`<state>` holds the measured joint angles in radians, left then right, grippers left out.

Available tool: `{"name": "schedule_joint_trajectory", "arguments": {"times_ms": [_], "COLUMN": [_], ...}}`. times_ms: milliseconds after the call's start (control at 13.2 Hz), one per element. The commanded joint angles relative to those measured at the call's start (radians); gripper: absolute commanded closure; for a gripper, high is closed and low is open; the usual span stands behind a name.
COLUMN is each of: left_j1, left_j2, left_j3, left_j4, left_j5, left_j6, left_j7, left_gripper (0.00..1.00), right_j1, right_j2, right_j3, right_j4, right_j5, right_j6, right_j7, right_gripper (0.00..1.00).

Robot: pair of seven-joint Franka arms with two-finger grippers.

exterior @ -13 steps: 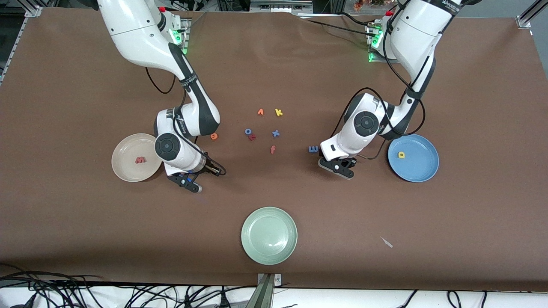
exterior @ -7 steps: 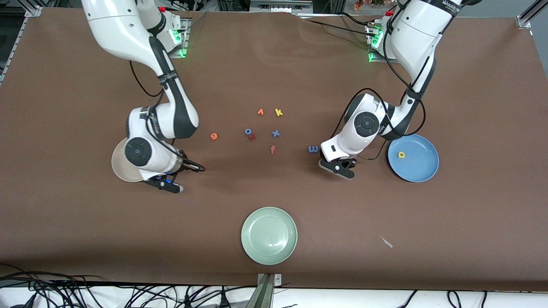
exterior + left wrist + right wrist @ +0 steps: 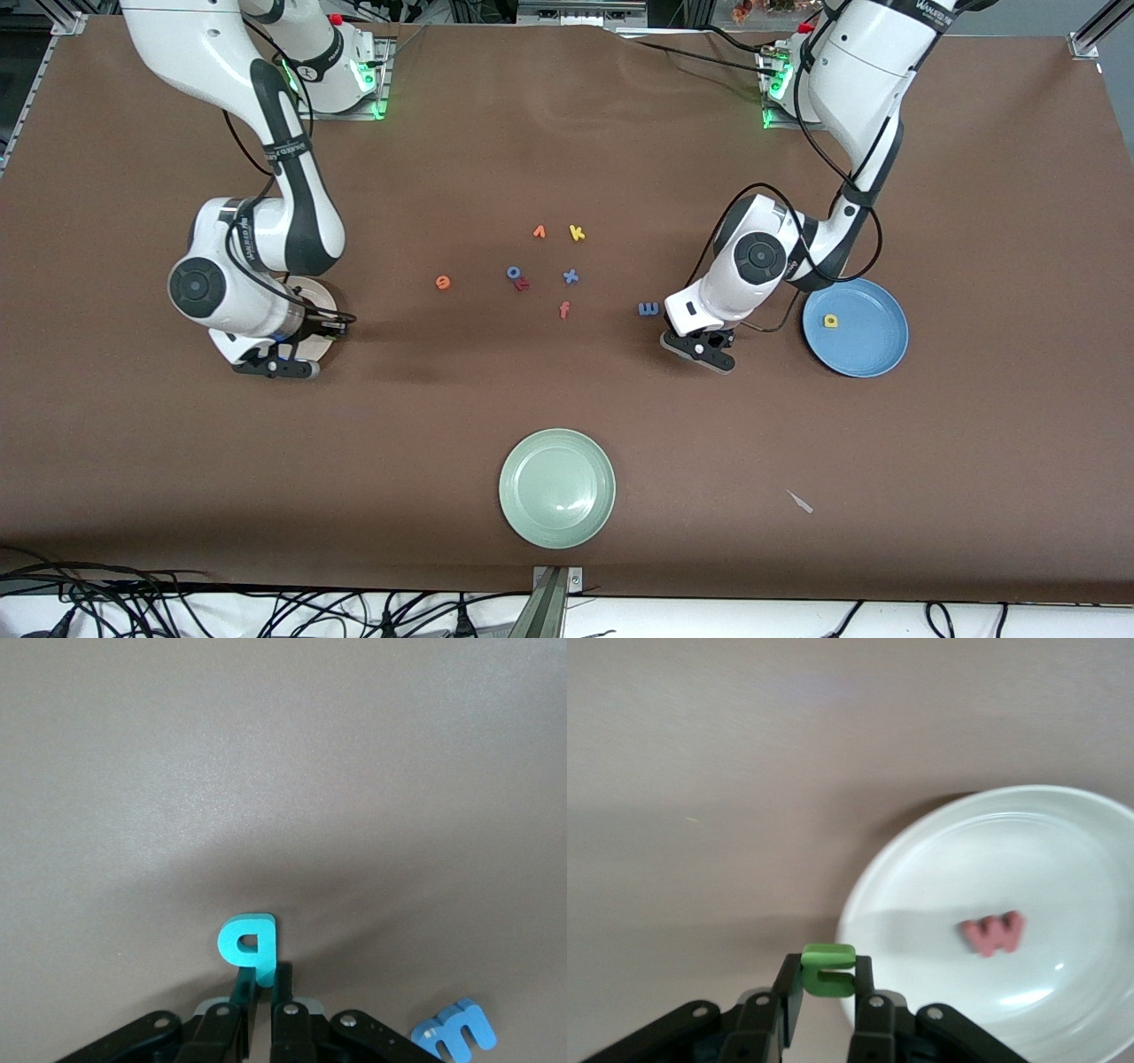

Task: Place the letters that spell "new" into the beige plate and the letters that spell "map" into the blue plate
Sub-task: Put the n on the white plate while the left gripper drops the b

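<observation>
The robot's left gripper should release the teal "p" near the middle of the blue plate [image 3: 863, 330], next to the yellow "a". The "p" is still down at the table, held flat.
My left gripper [image 3: 702, 349] [image 3: 263, 981] is down at the table, shut on the teal "p" [image 3: 248, 943], which is held flat between its fingers. The light-blue "m" [image 3: 648, 309] [image 3: 456, 1034] lies close beside it. The yellow "a" [image 3: 830, 321] lies in the blue plate [image 3: 873, 350]. My right gripper [image 3: 276, 366] [image 3: 827, 981] is shut on the green "n" [image 3: 827, 969], over the rim of the beige plate [image 3: 321, 299] [image 3: 1063, 859]. The salmon-red "w" [image 3: 994, 933] lies in that plate. The orange "e" [image 3: 443, 282] lies on the table mid-way.
Loose letters lie in a cluster at the table's middle: an orange "v" [image 3: 539, 232], yellow "k" [image 3: 577, 233], blue "o" [image 3: 513, 272], blue "x" [image 3: 570, 276] and red-orange "f" [image 3: 564, 309]. A pale green plate [image 3: 556, 487] sits nearer the front camera.
My right arm has swung toward its own end of the table, carrying the green "n" to the beige plate's rim. My left gripper has closed on the teal "p".
</observation>
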<state>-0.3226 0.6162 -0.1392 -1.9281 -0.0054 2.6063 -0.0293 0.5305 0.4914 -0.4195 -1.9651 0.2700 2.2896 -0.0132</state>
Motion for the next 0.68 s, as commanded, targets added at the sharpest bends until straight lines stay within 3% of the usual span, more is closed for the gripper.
{"name": "schedule_joint_trajectory", "arguments": {"times_ms": [0,76,151,227,605], "left_j1": [0.051,0.083,0.118,0.147,0.315], "left_j2": [-0.047,-0.082,-0.125,-0.163,-0.346], "left_j3": [0.001,0.000,0.000,0.000,0.001], "left_j4": [-0.003,-0.015,-0.031,-0.057,-0.284], "left_j5": [0.036,0.038,0.036,0.036,0.036], "left_j6": [-0.014,-0.049,-0.102,-0.147,-0.172], "left_j7": [-0.009,-0.006,0.014,0.047,0.233], "left_gripper": [0.98,0.98,0.98,0.98,0.98], "right_j1": [0.006,0.003,0.002,0.002,0.048], "right_j2": [-0.057,-0.053,-0.051,-0.057,-0.088], "right_j3": [-0.018,-0.018,-0.018,-0.018,0.013], "right_j4": [-0.132,-0.138,-0.136,-0.132,-0.080], "right_j5": [-0.003,-0.002,-0.002,-0.002,-0.002], "right_j6": [0.111,0.123,0.116,0.105,-0.015], "right_j7": [-0.114,-0.138,-0.148,-0.137,0.016], "right_gripper": [0.71,0.68,0.22,0.00,0.00]}}
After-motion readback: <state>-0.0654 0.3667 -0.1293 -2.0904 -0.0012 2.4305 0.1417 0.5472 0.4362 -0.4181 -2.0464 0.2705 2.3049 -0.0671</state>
